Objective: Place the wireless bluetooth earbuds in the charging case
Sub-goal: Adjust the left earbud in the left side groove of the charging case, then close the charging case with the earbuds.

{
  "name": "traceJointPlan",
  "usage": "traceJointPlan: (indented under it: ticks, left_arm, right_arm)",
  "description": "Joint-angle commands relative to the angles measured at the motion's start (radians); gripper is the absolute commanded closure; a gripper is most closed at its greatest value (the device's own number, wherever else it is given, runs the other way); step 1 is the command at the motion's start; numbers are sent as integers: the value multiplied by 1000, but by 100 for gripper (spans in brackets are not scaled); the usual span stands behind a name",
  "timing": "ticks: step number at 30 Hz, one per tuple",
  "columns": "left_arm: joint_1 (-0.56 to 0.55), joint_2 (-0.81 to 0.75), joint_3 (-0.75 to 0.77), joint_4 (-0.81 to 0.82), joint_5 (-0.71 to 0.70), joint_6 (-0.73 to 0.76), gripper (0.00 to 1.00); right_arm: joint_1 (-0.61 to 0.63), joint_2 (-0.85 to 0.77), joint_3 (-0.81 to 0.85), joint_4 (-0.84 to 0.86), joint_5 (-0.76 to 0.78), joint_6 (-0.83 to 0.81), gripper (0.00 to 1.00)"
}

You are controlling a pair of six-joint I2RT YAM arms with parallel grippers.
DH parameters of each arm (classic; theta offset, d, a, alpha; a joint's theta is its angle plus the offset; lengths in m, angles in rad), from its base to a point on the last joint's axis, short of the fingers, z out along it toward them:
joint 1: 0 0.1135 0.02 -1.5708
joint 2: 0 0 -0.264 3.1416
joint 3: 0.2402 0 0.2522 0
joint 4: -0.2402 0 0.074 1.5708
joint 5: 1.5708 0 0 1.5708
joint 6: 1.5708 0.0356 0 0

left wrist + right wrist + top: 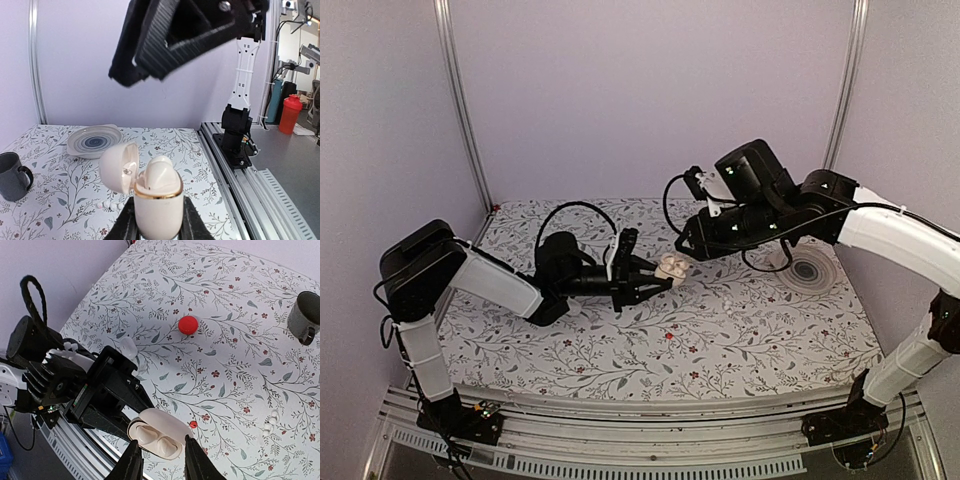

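I should use my left gripper to set the charging case down on the floral mat (658, 304), just behind the small red ball. The case now stands upright between its fingers.
The cream-white charging case (157, 212) stands upright between my left gripper's (158, 222) black fingers, which are shut on its body. Its lid (117, 167) is hinged open to the left. Earbuds (141, 432) sit side by side in the case's hollows; the left wrist view shows one rounded earbud (160, 172) above the gold rim. My right gripper (161, 442) hovers right over the case (172, 425), jaws open with a finger on each side and a gap to both. From above, the case (672, 267) is held over the mat's middle, between the left gripper (655, 280) and the right gripper (686, 250).
A grey mug (305, 315) stands near one mat edge and a striped plate (810, 268) lies at the right. A red ball (188, 325) and several small white bits (270, 422) lie on the floral mat (740, 330). A metal rail (650, 420) runs along the front edge.
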Motion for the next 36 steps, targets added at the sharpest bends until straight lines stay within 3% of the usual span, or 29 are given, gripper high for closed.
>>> traceJointPlan:
  ticks: [1,7,16,26,32,36]
  left_arm:
    - [-5,-38,-13,64,22,-9,100]
    - [-8,-62,-34,108,32,15,100]
    - [-16,-100,-65,112,26,62,100]
    - [30,-90,-73,122,7,-84,100]
    - [55,-80,-49,110,-13,-184,100]
    - [68,-71,21,-120,-77,-266,100]
  right_arm:
    - [-76,-86,-64,57,-66,20,68]
    - [-167,-57,-156,147,-246,37,70]
    - [-173,62,-175,303,-473,24,74]
    - [-171,-99,-308,523,-601,-6,71]
    - [-169,-119,-316,450,-486,-18,71]
    - [-230,-112,-365,380,-375,29,70]
